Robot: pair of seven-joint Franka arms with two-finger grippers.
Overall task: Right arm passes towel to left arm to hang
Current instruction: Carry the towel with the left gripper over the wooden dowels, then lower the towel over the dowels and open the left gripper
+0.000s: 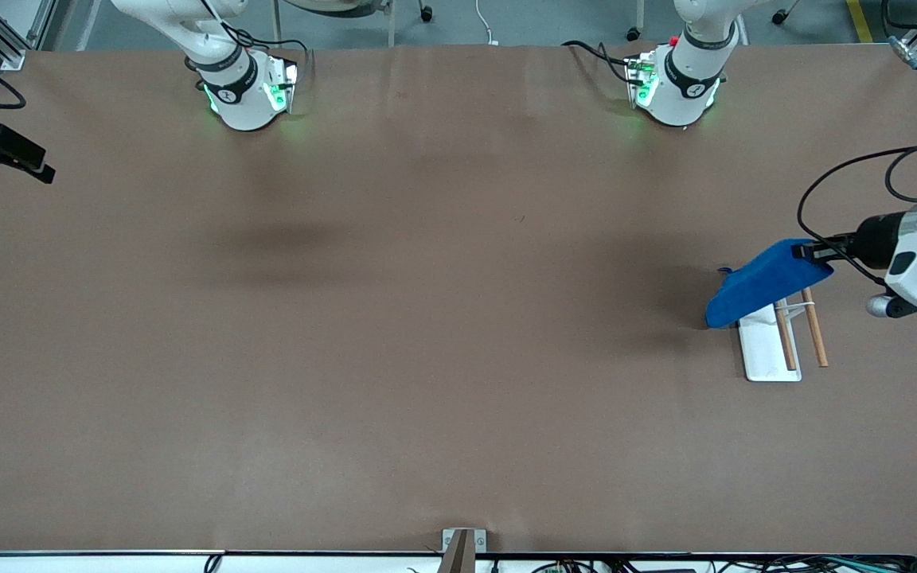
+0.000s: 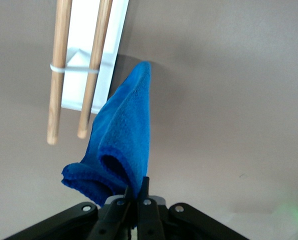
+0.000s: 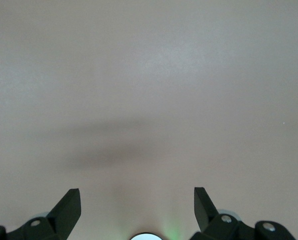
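My left gripper is going to lower the blue towel across the wooden rods [image 2: 80,70] above the white base of the rack, and only then let go of it.
The bright blue towel [image 1: 761,282] hangs from my left gripper [image 1: 807,253], which is shut on one end of it at the left arm's end of the table. The towel droops over the rack: a white base [image 1: 769,350] with two wooden rods [image 1: 815,330]. In the left wrist view the towel [image 2: 124,135] is pinched in my left gripper [image 2: 137,187] and hangs beside the rods [image 2: 58,70] and the white base [image 2: 81,25]. My right gripper [image 3: 136,191] is open and empty over bare brown table. It is at the left edge of the front view.
The brown table cover [image 1: 427,318] spreads across the whole view. The two arm bases [image 1: 243,91] [image 1: 677,87] stand along the table's edge farthest from the front camera. A black device [image 1: 5,151] juts in at the right arm's end.
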